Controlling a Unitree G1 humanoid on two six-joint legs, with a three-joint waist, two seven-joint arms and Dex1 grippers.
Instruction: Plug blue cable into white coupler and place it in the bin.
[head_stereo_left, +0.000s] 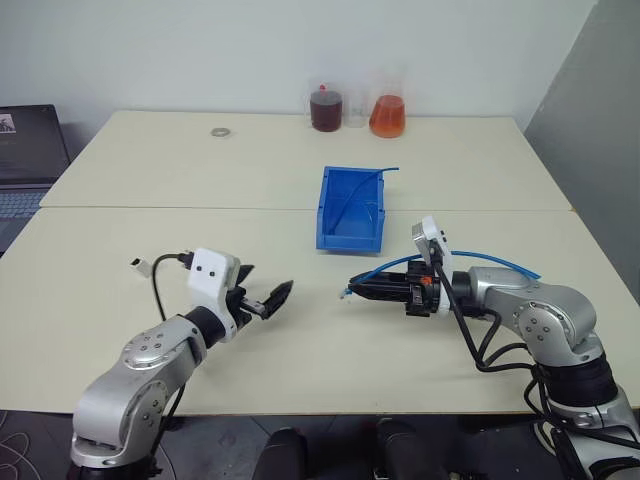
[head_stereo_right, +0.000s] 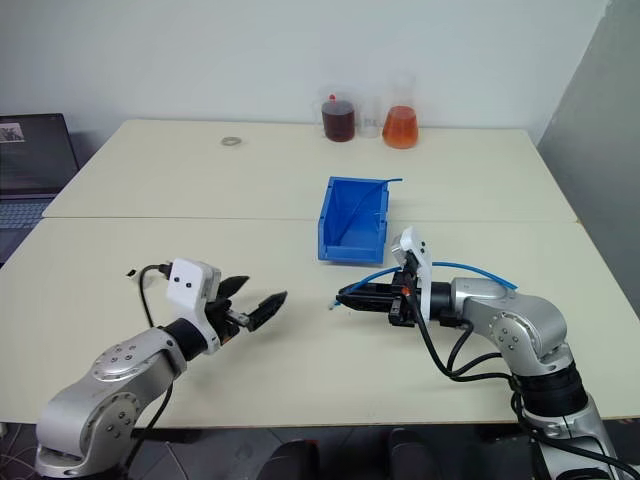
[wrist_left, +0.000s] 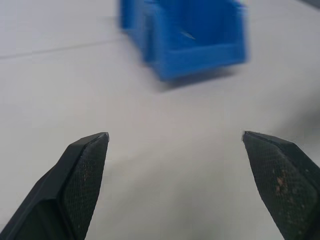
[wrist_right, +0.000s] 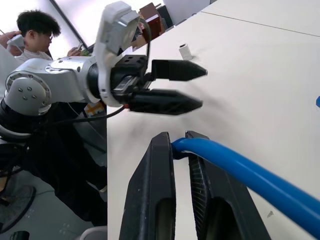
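Note:
The blue cable has to plug into the white coupler, so next my left gripper goes to the white coupler's sides (head_stereo_left: 141, 267) and closes there.
My right gripper (head_stereo_left: 353, 290) points left across the table, shut on the blue cable (head_stereo_left: 482, 260) near its end. The cable arcs back over my right forearm, and in the right wrist view it (wrist_right: 240, 170) is pinched between the fingers (wrist_right: 152, 195). My left gripper (head_stereo_left: 265, 285) stands open and empty, facing the right gripper over a short gap, its fingertips (wrist_left: 87, 160) wide apart. The white coupler (head_stereo_left: 138, 265) lies on the table to the left of my left hand. The bin (head_stereo_left: 350, 238) sits beyond both grippers at mid table; a thin blue cord (head_stereo_left: 366, 183) leans over its far right corner.
Two flasks, one with dark red liquid (head_stereo_left: 326, 108) and one with orange (head_stereo_left: 388, 115), stand at the table's back edge. A small grey ring (head_stereo_left: 220, 131) lies at the back left. A laptop (head_stereo_left: 25, 150) sits off the left side. A person (wrist_right: 35, 30) sits beyond my left arm.

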